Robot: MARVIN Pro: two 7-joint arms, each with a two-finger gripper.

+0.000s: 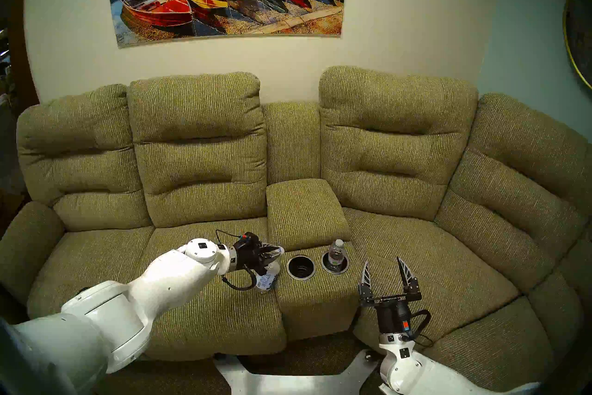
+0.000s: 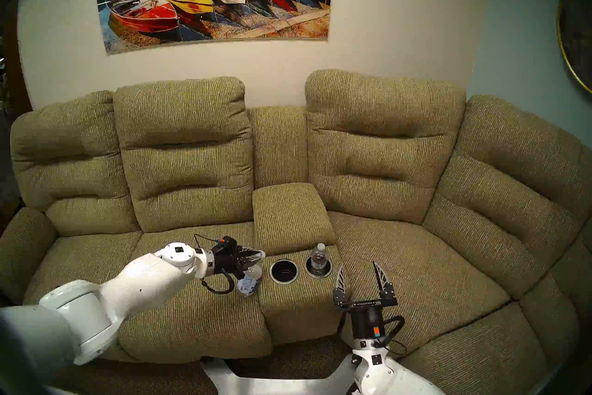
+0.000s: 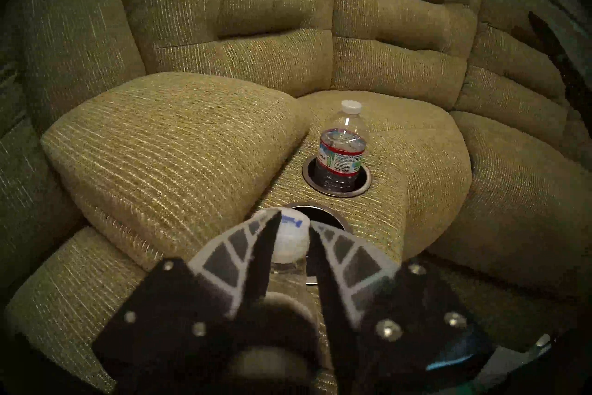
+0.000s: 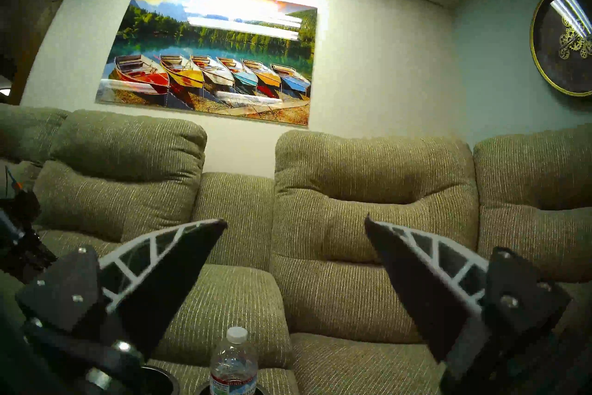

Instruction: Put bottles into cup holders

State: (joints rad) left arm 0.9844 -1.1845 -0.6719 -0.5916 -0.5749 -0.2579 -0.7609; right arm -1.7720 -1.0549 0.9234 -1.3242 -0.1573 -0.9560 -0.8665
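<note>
The tilted bottle is pinched by its white cap in my left gripper's fingertips, so next I open and grip the bottle's shoulder [image 2: 254,272] deeper in the fingers before lifting it.
My left gripper [image 1: 277,251] is shut on the neck and white cap of a clear bottle with a blue-printed label [image 1: 266,280]. The bottle hangs tilted over the seat, just left of the empty left cup holder [image 1: 301,267]. In the left wrist view the fingers [image 3: 259,243] clamp the cap [image 3: 293,240], with the empty holder's rim [image 3: 333,213] right behind it. The other bottle [image 1: 335,253] stands upright in the right cup holder [image 1: 324,267]. My right gripper [image 1: 384,266] is open and empty, just right of the console.
The cup holders sit in the front of the sofa's center console [image 1: 315,298]. A padded armrest lid [image 1: 306,211] rises directly behind them. Seat cushions [image 1: 426,263] lie on both sides. The robot's white base [image 1: 288,381] is at the sofa's front edge.
</note>
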